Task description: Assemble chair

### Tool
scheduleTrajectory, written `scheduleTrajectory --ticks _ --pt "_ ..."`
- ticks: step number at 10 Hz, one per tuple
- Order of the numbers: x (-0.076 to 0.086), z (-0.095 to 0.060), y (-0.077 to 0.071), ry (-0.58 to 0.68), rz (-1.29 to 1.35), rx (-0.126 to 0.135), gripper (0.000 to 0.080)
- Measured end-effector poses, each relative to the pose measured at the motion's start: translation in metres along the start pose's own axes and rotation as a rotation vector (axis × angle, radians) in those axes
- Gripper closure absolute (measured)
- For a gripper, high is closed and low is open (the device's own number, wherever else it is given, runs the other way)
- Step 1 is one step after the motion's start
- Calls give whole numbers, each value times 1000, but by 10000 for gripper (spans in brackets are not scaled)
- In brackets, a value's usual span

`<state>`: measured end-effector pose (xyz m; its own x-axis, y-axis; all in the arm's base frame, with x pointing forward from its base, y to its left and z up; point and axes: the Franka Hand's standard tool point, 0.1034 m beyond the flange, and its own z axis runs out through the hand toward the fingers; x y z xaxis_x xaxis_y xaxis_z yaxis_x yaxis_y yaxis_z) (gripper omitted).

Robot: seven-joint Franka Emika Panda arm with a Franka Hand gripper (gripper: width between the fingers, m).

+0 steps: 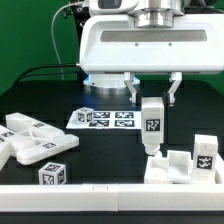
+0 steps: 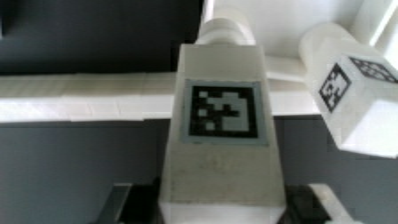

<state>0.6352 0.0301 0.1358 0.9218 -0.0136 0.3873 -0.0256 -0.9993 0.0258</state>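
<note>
Next, my gripper lets go of the white chair post so it stands on the white chair part [image 1: 161, 172] [image 2: 226, 28] next to the other tagged post.
In the exterior view my gripper [image 1: 152, 97] holds a white chair post [image 1: 152, 122] upright, its marker tag facing the camera. The post's lower tip is at the top of a white chair part [image 1: 168, 167] on the exterior view's right. Another tagged post [image 1: 205, 153] stands on that part. In the wrist view the held post [image 2: 222, 110] runs straight out from between my fingers [image 2: 128, 200]. The second tagged piece [image 2: 347, 85] is beside it. A white panel [image 2: 89, 95] lies across behind. A thin dark strip shows between each finger and the post.
Flat white chair panels [image 1: 30, 140] lie on the exterior view's left. A small tagged block [image 1: 54, 175] lies in front of them. The marker board [image 1: 105, 118] lies behind, on the black table. A white rail [image 1: 90, 200] runs along the front edge.
</note>
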Motion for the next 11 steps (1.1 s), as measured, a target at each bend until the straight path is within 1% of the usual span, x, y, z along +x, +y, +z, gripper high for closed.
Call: scheduleTrajectory --ticks 1,3,6,11 --pt "0 6 1 17 -5 -7 511" --pt "-7 21 0 12 -12 -16 511" --pt "-11 25 -2 9 -14 -17 511" --pt "-6 28 -8 45 -21 -16 511"
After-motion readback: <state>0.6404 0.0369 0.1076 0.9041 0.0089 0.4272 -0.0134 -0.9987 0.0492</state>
